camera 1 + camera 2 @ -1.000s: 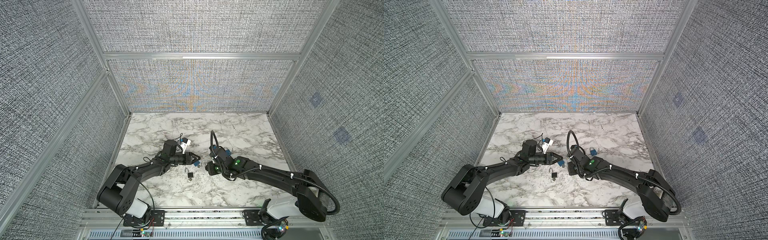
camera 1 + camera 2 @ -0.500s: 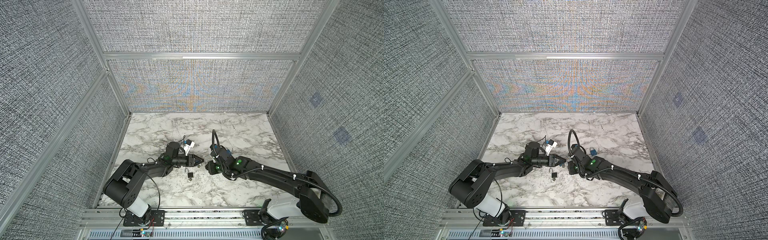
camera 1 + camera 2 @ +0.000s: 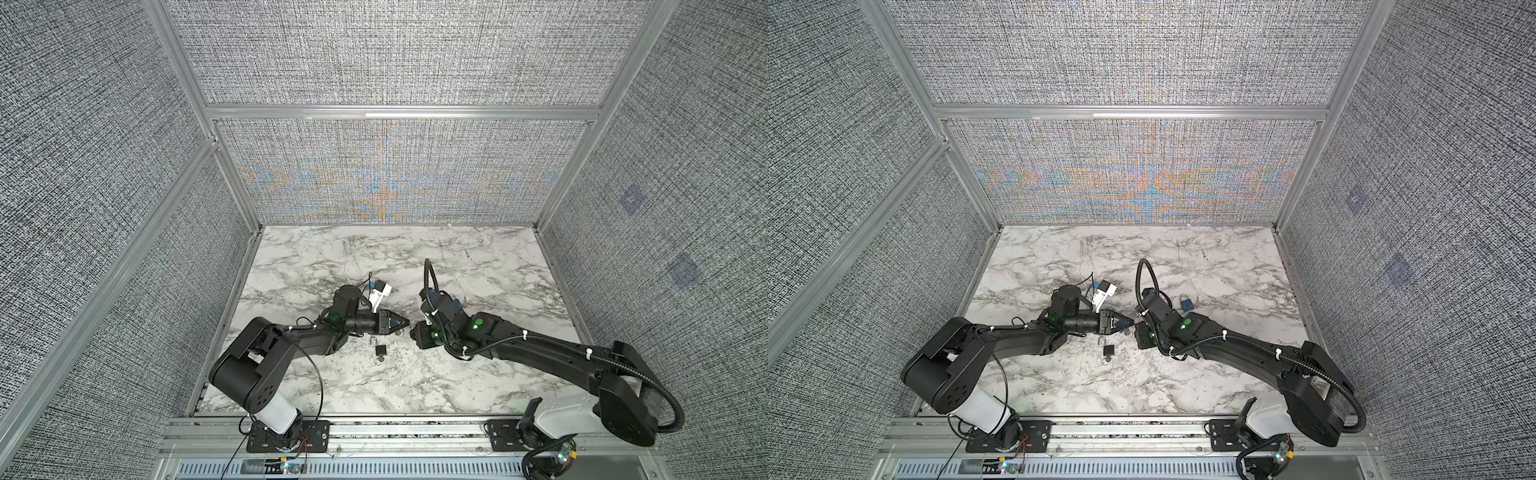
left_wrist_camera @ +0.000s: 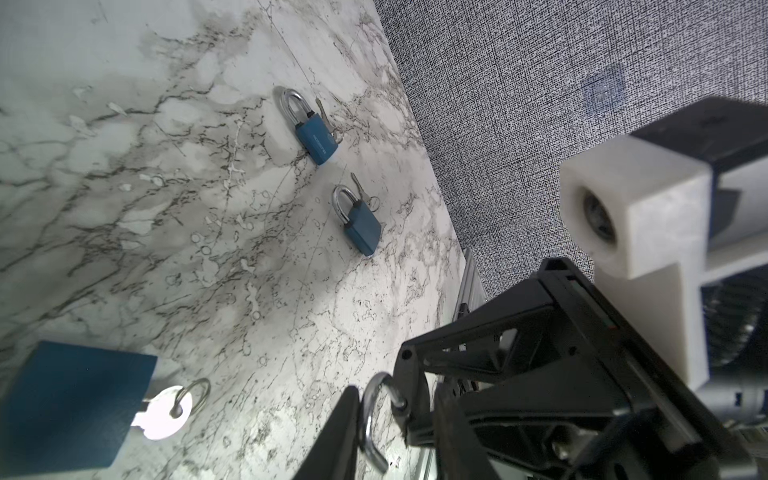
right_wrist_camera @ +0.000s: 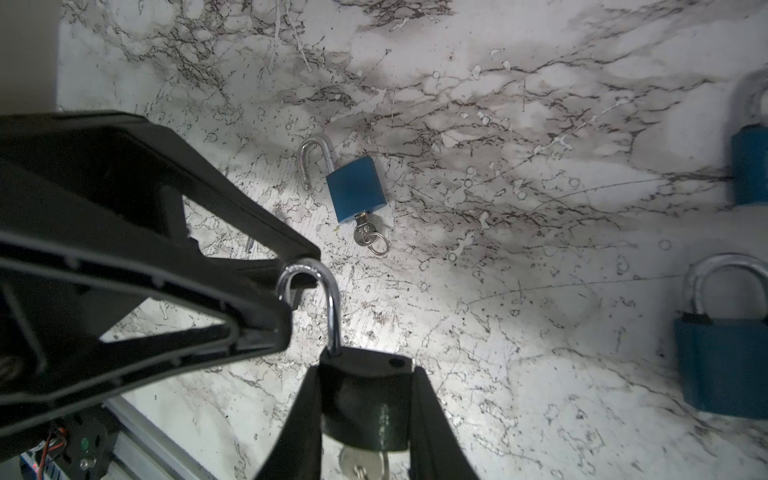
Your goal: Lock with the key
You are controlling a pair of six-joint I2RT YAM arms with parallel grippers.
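The black padlock's narrow edges are spanned by my right gripper, so while my left gripper holds the shackle, my right gripper should open and take the padlock's body (image 5: 366, 409) by its flat sides.
My right gripper (image 5: 365, 374) is shut on the body of a black padlock (image 5: 361, 419). The key (image 5: 363, 463) sits in the padlock's underside. Its silver shackle (image 5: 332, 307) stands swung open, the free end out of its hole. My left gripper (image 5: 299, 291) meets it tip to tip near the table's middle in both top views (image 3: 405, 323) (image 3: 1130, 322). In the left wrist view the left gripper (image 4: 395, 419) has its jaws narrowly open around the shackle (image 4: 368, 415), with one finger (image 4: 345, 419) against it.
A blue padlock (image 5: 355, 189) with an open shackle and a key (image 5: 365, 230) in it lies on the marble table (image 3: 457, 374), right under the left gripper's fingers. Two shut blue padlocks (image 4: 316, 139) (image 4: 361, 224) lie behind the right arm. Fabric walls enclose the table.
The left gripper has slid slightly right until its tips meet the padlock in the right gripper. The right gripper has kept its hold.
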